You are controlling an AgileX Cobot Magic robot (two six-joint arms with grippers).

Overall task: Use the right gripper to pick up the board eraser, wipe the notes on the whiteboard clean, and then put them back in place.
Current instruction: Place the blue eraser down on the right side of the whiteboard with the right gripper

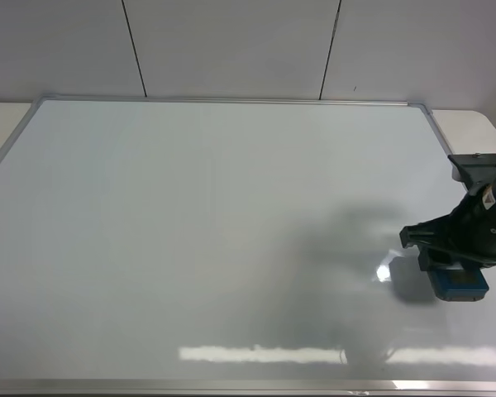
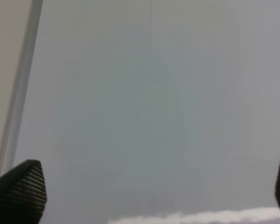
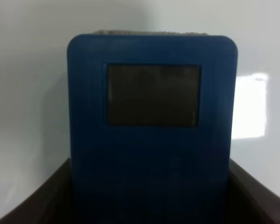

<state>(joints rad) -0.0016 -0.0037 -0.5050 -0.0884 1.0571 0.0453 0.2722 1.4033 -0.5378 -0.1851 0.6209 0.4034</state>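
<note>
My right gripper is going to release the board eraser on the whiteboard [image 1: 437, 260] next to the small bright reflection, behind the glare at the front.
The whiteboard [image 1: 215, 231] is glossy white with a silver frame and fills most of the exterior view. No notes show on it. My right gripper [image 1: 450, 269] is at the board's right side, shut on the board eraser [image 1: 460, 285], a blue block resting on or just above the board. In the right wrist view the eraser [image 3: 151, 140] fills the frame, a dark patch on its top, with my gripper [image 3: 151, 196] holding its sides and the board [image 3: 28, 70] behind. My left gripper [image 2: 149, 191] is open and empty over the board [image 2: 154, 116], and is out of the exterior view.
The board's silver frame [image 2: 18, 93] runs beside my left gripper, with beige table beyond it. Pale tabletop shows at the far left [image 1: 0, 120] and far right [image 1: 479, 124] corners. A panelled wall [image 1: 231, 41] stands behind. A light glare [image 1: 264, 354] lies near the front edge.
</note>
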